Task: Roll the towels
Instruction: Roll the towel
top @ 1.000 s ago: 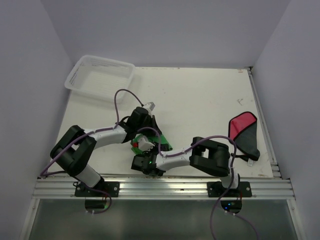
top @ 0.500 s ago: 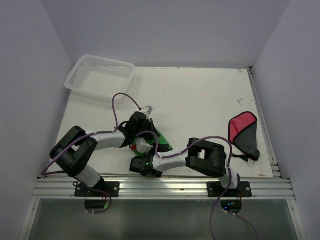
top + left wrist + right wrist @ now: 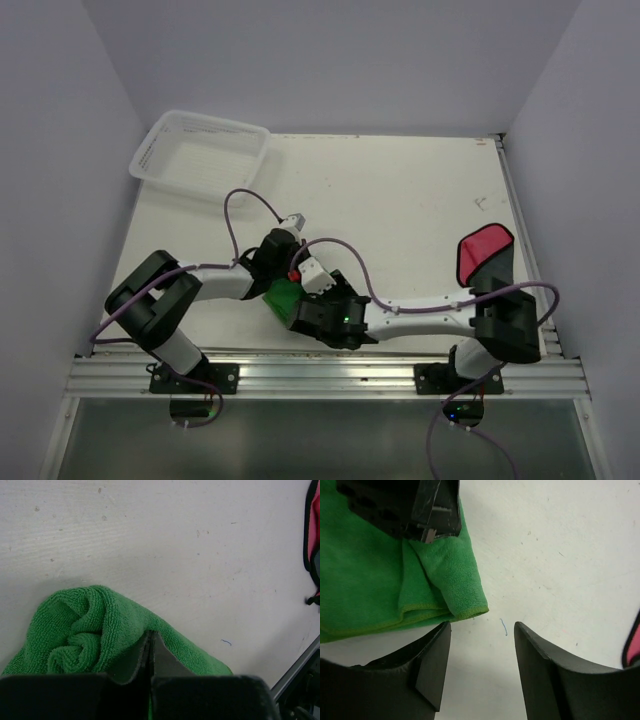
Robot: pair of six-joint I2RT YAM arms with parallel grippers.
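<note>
The folded edge of the green towel lies loose at its near end, past the open fingers of my right gripper, so next I move my right gripper in and pinch that end [image 3: 464, 596].
The green towel [image 3: 282, 298] lies partly rolled near the table's front edge, between both grippers. Its coiled end [image 3: 82, 635] shows in the left wrist view. My left gripper [image 3: 285, 280] is shut, fingertips [image 3: 150, 637] pressed together on a fold of the green cloth. My right gripper [image 3: 482, 625] stands open just in front of the towel's loose corner [image 3: 465, 605], with only bare table between its fingers. In the top view, the right gripper [image 3: 303, 313] hovers beside the towel. The red towel [image 3: 485, 255] with its dark underside lies flat at the far right.
A white mesh basket [image 3: 205, 155] stands at the back left corner. A metal rail [image 3: 320, 375] runs along the near edge. The right arm [image 3: 430, 312] stretches across the front of the table. The red towel's edge [image 3: 314, 525] shows at the right.
My right gripper has opened and no longer holds the green towel. Its arm has stretched out, the elbow swinging to the right. The left gripper stayed shut on the towel.
</note>
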